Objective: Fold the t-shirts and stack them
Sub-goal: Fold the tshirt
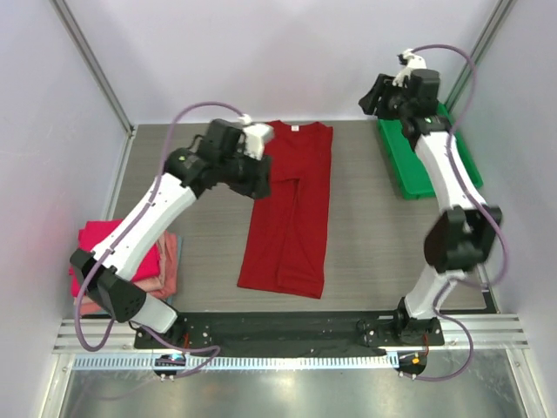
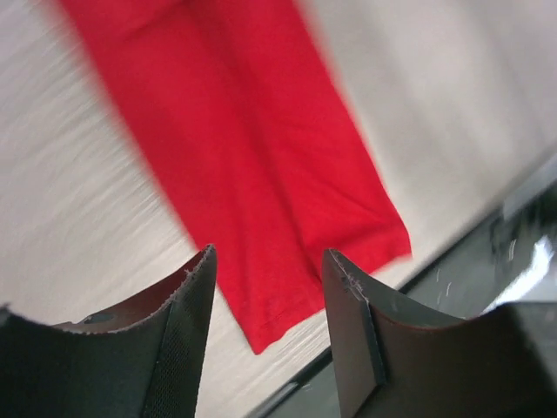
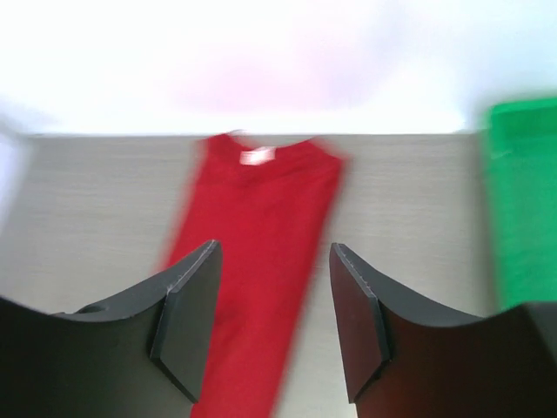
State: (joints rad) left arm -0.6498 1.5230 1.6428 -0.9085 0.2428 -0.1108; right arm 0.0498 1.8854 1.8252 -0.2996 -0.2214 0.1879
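The robot's left gripper will close on the hem corner [image 1: 241,284] [image 2: 258,345] of the dark crimson t-shirt, the corner nearer the stack of folded t-shirts.
A dark crimson t-shirt [image 1: 291,209] lies flat mid-table, folded lengthwise into a long strip with the collar at the far end. My left gripper [image 1: 255,181] hovers over the shirt's upper left edge. In the left wrist view it [image 2: 270,261] is open and empty, with the shirt's hem end [image 2: 261,148] in sight. My right gripper [image 1: 372,97] is raised at the far right, apart from the shirt. In the right wrist view it [image 3: 274,252] is open and empty, looking at the shirt [image 3: 261,218]. A stack of folded magenta-pink [image 1: 109,239] and salmon [image 1: 170,261] shirts lies at the left edge, partly hidden by my left arm.
A green plastic tray [image 1: 418,161] sits at the far right under my right arm; it also shows in the right wrist view [image 3: 522,200]. A black base rail [image 1: 287,326] runs along the near edge. White walls enclose the back and sides.
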